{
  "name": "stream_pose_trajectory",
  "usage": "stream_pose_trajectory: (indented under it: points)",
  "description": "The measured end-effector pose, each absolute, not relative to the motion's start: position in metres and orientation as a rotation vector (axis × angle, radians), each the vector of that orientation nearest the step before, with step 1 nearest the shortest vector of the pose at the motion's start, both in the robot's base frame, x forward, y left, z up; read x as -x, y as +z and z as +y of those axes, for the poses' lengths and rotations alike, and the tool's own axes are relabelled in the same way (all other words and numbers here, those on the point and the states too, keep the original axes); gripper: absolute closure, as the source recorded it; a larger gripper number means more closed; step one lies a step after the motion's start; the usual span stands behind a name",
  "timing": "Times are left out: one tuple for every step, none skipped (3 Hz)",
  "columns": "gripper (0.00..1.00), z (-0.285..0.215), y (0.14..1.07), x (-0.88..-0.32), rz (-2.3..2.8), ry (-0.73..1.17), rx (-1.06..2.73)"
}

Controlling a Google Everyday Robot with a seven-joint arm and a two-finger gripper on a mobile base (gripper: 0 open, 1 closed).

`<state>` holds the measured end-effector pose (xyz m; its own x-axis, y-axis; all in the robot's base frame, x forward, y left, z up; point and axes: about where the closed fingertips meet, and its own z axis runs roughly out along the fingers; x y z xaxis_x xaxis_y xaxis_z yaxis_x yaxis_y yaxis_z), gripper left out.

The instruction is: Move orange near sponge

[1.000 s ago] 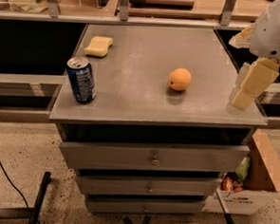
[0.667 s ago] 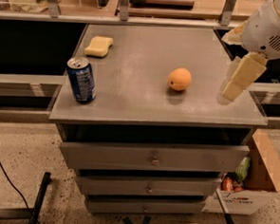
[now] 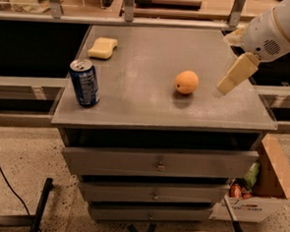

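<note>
Next, my gripper moves to the orange's middle (image 3: 187,83) and closes there around the sides of the fruit, because the orange belongs near the sponge.
The orange (image 3: 186,82) sits on the grey cabinet top (image 3: 146,103), right of the middle. The pale yellow sponge (image 3: 102,47) lies at the far left corner of the top, well apart from the orange. My gripper (image 3: 225,86) hangs from the white arm (image 3: 273,30) at the right. It is well above the cabinet top, a short way to the right of the orange, and it does not touch the orange. It holds nothing that I can see.
A blue soda can (image 3: 84,83) stands upright near the front left corner. The cabinet has three shut drawers (image 3: 158,161) below. A cardboard box (image 3: 258,194) with items sits on the floor at the right. A railing (image 3: 126,19) runs behind the cabinet.
My gripper has moved left and back from the cabinet's right edge toward the orange. The orange, the sponge and the can have not moved.
</note>
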<state>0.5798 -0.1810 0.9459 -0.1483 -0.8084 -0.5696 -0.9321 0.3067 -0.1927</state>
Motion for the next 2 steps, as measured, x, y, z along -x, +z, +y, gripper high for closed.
stream_pose_trajectory:
  points:
    - [0.00,-0.174,0.923,-0.597,1.985,0.358,1.495]
    - [0.00,-0.163,0.908,-0.606,1.947,0.399,1.451]
